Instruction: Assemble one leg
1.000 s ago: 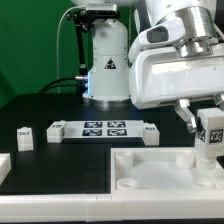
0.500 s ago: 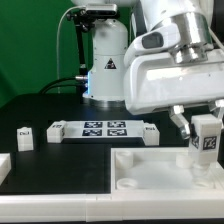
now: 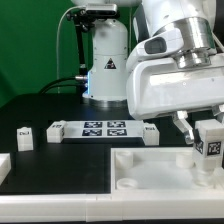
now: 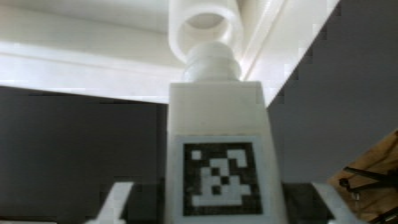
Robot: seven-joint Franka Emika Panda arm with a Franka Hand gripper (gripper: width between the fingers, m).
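Observation:
Next, my gripper should lower the white leg upright into the round corner socket of the large white panel (image 3: 205, 183) (image 4: 206, 21).
My gripper (image 3: 208, 132) is shut on a white leg (image 3: 210, 141) with a black-and-white tag on its face. It holds the leg upright over the corner of the large white panel (image 3: 150, 166) at the exterior view's right. In the wrist view the leg (image 4: 219, 130) fills the middle between my fingers, and my gripper (image 4: 221, 208) grips it near the tagged end. Its rounded threaded tip (image 4: 212, 62) points at the round corner socket (image 4: 205, 20) of the panel. I cannot tell whether the tip touches the socket.
Three more small legs lie on the black table: one (image 3: 25, 134) at the left, one (image 3: 56, 129) beside the marker board (image 3: 100, 128), and one (image 3: 150, 130) at its right end. Another white part (image 3: 3, 166) sits at the left edge. The arm's base (image 3: 105, 60) stands behind.
My gripper has carried the leg downward toward the panel's corner, with a small sideways shift and turn. The jaws have kept the same grip.

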